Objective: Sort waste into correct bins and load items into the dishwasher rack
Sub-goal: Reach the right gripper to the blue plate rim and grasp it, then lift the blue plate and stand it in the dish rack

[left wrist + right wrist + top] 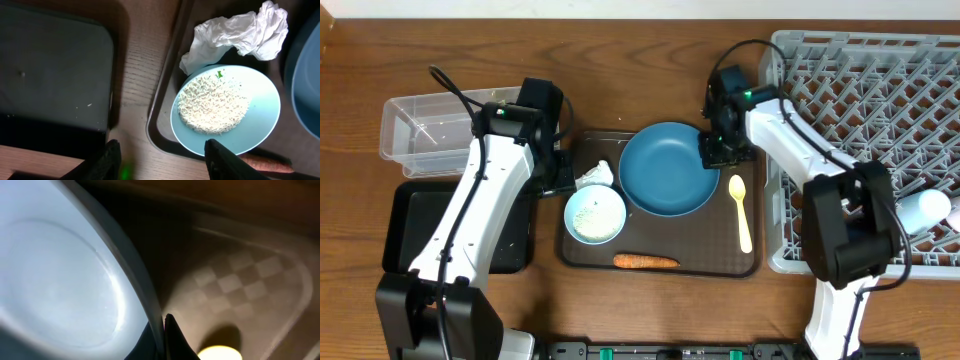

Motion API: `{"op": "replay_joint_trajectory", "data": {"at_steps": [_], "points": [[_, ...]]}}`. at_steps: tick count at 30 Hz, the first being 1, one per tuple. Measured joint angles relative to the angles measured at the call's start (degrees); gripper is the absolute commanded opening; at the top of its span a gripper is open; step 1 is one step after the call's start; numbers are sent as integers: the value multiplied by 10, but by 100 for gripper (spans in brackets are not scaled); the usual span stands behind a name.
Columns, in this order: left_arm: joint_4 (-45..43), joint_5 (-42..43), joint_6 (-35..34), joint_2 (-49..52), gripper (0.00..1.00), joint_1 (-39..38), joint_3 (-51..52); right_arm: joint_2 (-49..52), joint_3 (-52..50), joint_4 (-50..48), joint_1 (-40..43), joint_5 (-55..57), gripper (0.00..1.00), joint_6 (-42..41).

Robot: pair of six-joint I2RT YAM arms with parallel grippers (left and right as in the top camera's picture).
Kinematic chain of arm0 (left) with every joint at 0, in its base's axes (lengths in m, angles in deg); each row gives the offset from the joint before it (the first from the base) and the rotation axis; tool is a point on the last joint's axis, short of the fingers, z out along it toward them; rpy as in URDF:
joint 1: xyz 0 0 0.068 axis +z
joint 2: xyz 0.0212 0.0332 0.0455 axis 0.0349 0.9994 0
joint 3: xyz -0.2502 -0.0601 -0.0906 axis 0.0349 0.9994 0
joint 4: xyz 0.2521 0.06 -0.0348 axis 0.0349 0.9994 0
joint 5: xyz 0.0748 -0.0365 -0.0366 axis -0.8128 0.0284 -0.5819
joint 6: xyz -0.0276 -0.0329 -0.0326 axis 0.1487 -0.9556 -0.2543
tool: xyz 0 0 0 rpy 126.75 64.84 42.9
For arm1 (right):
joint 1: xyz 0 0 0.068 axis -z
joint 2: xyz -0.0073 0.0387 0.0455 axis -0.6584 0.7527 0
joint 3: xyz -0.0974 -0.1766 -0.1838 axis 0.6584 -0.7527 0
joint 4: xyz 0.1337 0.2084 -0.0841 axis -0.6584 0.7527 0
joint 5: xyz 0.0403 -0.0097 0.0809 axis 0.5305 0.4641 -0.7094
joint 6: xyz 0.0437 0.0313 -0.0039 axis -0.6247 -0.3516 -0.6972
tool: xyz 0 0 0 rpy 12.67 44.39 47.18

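My right gripper sets the dark blue plate down in the far back part of the grey dishwasher rack (928, 76) next.
The large dark blue plate (665, 168) is held just above the brown serving tray (710, 265). My right gripper (713, 150) is shut on the plate's right rim; in the right wrist view the fingers (175, 340) pinch the plate (60, 280) edge. My left gripper (162, 146) stands open over the table, just left of a pale bowl (260, 120) holding rice grains (212, 102). A crumpled white tissue (240, 32) lies behind that bowl. An orange carrot (645, 262) and a pale yellow spoon (741, 210) lie on the tray.
The shallow black bin (420, 230) sits at the left with the clear tub (430, 125) behind it. The grey dishwasher rack (880, 100) fills the right side, with a pale cup-like item (925, 210) in it.
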Motion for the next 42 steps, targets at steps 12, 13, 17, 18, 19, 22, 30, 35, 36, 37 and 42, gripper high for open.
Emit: {"op": "replay_joint_trajectory", "data": {"at_steps": [12, 13, 17, 18, 19, 22, 30, 35, 36, 37, 42], "points": [[-1, 0, 0, 0, 56, 0, 0, -225, 1, -50, 84, 141, 1, 41], [-1, 0, 0, 0, 56, 0, 0, -245, 2, -62, 91, 166, 1, 46], [-5, 0, 0, 0, 57, 0, 0, -302, 7, -105, 121, 297, 1, 66], [-5, 0, 0, 0, 56, 0, 0, -308, 7, -112, 127, 332, 1, 68], [-5, 0, 0, 0, 56, 0, 0, -311, 8, -119, 133, 368, 1, 70], [-6, 0, 0, 0, 56, 0, 0, -307, 7, -147, 156, 487, 1, 77], [-6, 0, 0, 0, 56, 0, 0, -275, 7, -266, 241, 669, 1, 105], [-7, 0, 0, 0, 56, 0, 0, -231, 7, -315, 302, 705, 1, 139], [-6, 0, 0, 0, 56, 0, 0, -219, 7, -322, 315, 709, 1, 145], [-7, 0, 0, 0, 56, 0, 0, -209, 7, -325, 324, 711, 1, 150], [-10, 0, 0, 0, 57, 0, 0, -153, 7, -347, 372, 716, 1, 169]]}}
